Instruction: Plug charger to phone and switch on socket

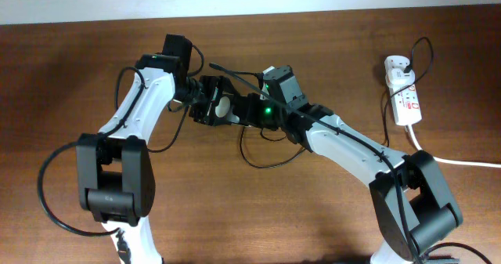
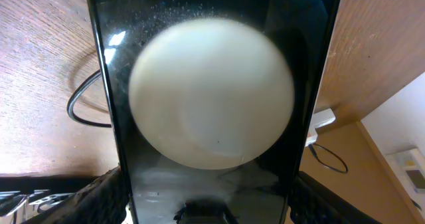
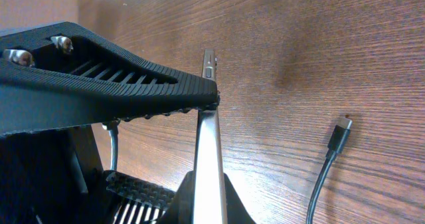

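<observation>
My left gripper is across the phone's long edges, so I need to pull the phone clear with my right gripper and turn it so my left gripper pinches its flat sides (image 2: 212,144).
The black phone (image 1: 223,106) is held up above the table's middle between both grippers. My left gripper (image 1: 208,101) is shut across its width; in the left wrist view the glossy face (image 2: 212,84) fills the frame, with a finger at each long edge (image 2: 209,201). My right gripper (image 1: 249,112) pinches the phone, which shows edge-on (image 3: 209,144) between its fingertips (image 3: 208,204). The charger's connector tip (image 3: 342,125) lies loose on the wood near the table's middle. Its white plug adapter (image 1: 396,65) sits in the socket (image 1: 407,99) at the far right.
The thin black cable (image 1: 385,123) loops over the table under the right arm (image 1: 258,160) and beside the socket. The socket's thick white cord (image 1: 462,162) runs off the right edge. A pale wall borders the table's far edge.
</observation>
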### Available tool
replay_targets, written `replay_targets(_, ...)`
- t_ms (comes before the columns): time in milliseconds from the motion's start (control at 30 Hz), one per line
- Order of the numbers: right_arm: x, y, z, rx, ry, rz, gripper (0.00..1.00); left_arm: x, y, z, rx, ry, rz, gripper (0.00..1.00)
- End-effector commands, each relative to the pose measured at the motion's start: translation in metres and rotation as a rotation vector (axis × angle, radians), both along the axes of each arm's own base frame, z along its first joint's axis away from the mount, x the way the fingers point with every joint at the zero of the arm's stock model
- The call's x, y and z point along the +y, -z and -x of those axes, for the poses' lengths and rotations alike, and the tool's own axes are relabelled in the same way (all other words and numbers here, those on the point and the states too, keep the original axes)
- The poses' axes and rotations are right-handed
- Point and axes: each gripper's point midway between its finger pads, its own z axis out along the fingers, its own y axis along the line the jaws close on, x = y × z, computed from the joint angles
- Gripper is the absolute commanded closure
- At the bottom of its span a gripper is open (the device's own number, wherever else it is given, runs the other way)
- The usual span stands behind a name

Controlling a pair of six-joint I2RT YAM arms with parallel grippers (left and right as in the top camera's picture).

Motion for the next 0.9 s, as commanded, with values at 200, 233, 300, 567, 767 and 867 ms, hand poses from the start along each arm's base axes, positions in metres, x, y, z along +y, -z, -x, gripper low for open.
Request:
replay_targets(200, 0.012, -0.02, 0.0, -0.072, -0.075, -0.039, 0.96, -0.008, -0.002, 0.005, 0.003, 0.032, 0.021, 0.01)
replay_targets(233, 0.005, -0.017, -0.001, -0.054, -0.064, -0.029, 0.96, -0.006, -0.003, -0.001, -0.08, 0.089, 0.025, 0.01)
replay_targets(300, -0.022, -0.004, -0.007, 0.015, -0.009, 0.005, 0.96, -0.004, -0.005, -0.012, -0.223, 0.18, 0.032, 0.01)
replay_targets(567, -0.135, -0.047, -0.009, 0.007, 0.062, 0.032, 0.96, -0.04, -0.061, -0.047, -0.987, 0.601, 0.27, 0.01)
replay_targets(767, -0.228, -0.201, 0.049, -0.287, 0.196, -0.146, 0.96, -0.061, -0.132, -0.038, -1.313, 0.699, 0.612, 0.01)
replay_targets(867, -0.251, -0.191, 0.069, -0.298, 0.283, -0.136, 0.96, -0.069, -0.132, -0.033, -1.276, 0.699, 0.631, 0.01)
